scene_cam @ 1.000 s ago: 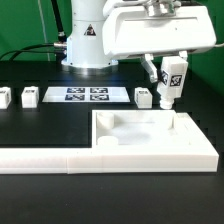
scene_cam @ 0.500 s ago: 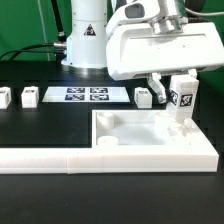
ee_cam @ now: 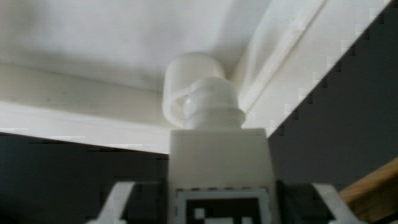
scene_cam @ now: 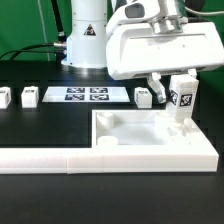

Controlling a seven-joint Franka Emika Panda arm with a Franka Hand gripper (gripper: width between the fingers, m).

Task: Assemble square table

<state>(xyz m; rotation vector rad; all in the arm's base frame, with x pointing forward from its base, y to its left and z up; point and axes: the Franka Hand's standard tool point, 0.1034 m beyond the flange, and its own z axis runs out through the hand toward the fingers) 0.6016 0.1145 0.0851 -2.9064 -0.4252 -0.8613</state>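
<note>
Next, my gripper lets go of the white tagged leg block so that it stands in the slab's far corner socket [scene_cam: 181, 134] [ee_cam: 196, 68] beneath the block's round tip.
The white square slab [scene_cam: 140, 132] lies at the exterior view's right, with round sockets [scene_cam: 104, 143] in its corners. My gripper [scene_cam: 180, 100] is shut on a white tagged leg block [scene_cam: 183, 97], held upright with its lower end at the slab's far right corner. In the wrist view the leg [ee_cam: 217, 150] runs out from between my gripper [ee_cam: 222, 208] fingers, and its round tip [ee_cam: 196, 85] sits at a corner of the slab [ee_cam: 107, 40]. I cannot tell whether the tip is inside the socket.
Three loose tagged leg blocks stand on the black table: two at the left [scene_cam: 3, 98] [scene_cam: 29, 97] and one [scene_cam: 144, 97] just behind the slab. The marker board [scene_cam: 85, 95] lies between them. The long white L-shaped rail [scene_cam: 45, 158] runs along the front.
Since a second ago my gripper has moved to the exterior view's right and lowered with the leg in it. Over the last half second my gripper has moved only slightly, with the leg still in it.
</note>
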